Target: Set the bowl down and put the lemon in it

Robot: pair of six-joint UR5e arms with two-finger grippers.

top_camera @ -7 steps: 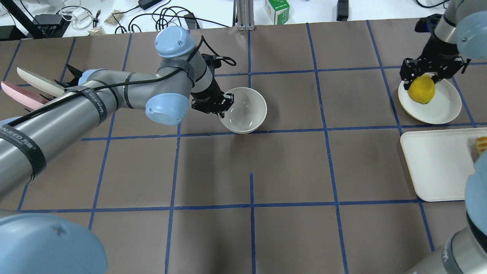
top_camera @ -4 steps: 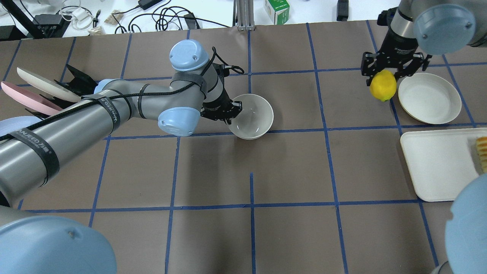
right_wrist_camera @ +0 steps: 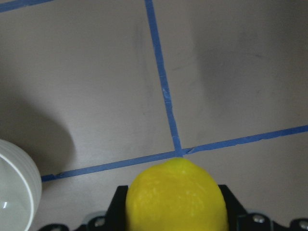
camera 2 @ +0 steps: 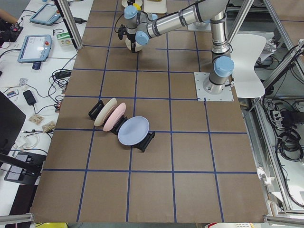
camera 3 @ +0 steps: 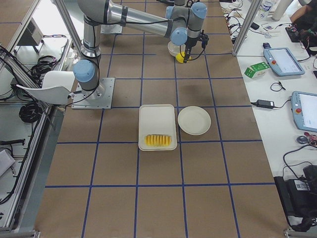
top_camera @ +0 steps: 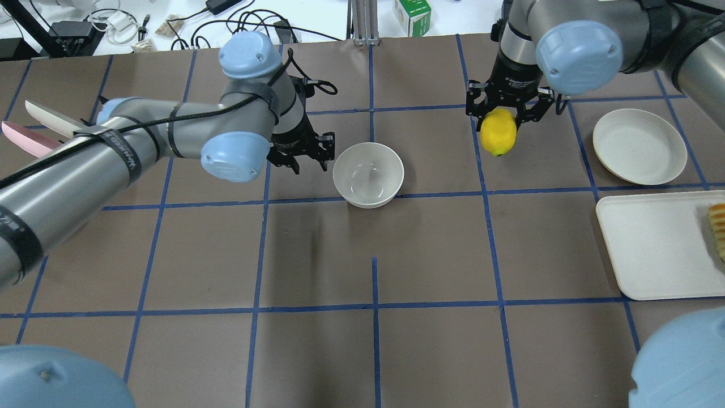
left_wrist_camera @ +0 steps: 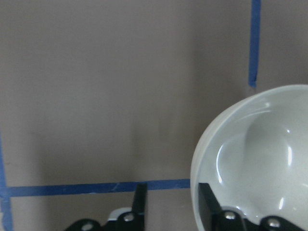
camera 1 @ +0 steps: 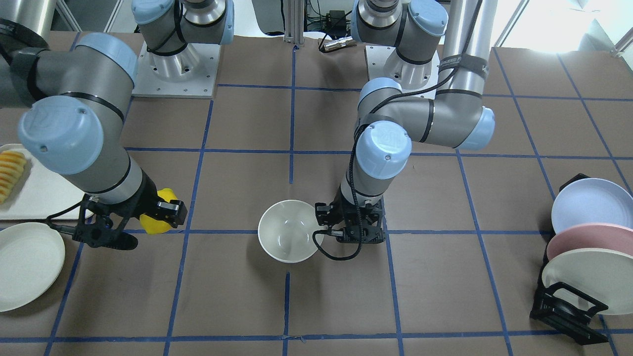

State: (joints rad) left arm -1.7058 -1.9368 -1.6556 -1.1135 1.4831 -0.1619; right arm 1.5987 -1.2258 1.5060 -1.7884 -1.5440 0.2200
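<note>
My right gripper needs to let go of the yellow lemon on the inside bottom of the off-white bowl [camera 1: 290,243]. It is now held above the table.
The off-white bowl [top_camera: 368,173] stands upright on the brown table near its middle; it also shows in the front view [camera 1: 291,230] and at the right of the left wrist view [left_wrist_camera: 260,159]. My left gripper [top_camera: 308,164] is open and empty, just left of the bowl, apart from it. In the left wrist view its fingers [left_wrist_camera: 139,202] stand spread, one in front of the bowl's rim. My right gripper [top_camera: 503,116] is shut on the yellow lemon [top_camera: 498,133] and holds it above the table, right of the bowl. The lemon fills the bottom of the right wrist view [right_wrist_camera: 175,197].
A flat cream plate [top_camera: 639,146] sits at the far right with nothing on it. A white tray [top_camera: 651,243] with sliced orange-yellow food [top_camera: 718,226] lies in front of it. A black rack of blue, pink and cream plates [camera 1: 583,247] stands on the left side.
My left gripper has let go of the bowl's rim and drawn back to the left. My right gripper has carried the lemon from the cream plate leftward toward the bowl.
</note>
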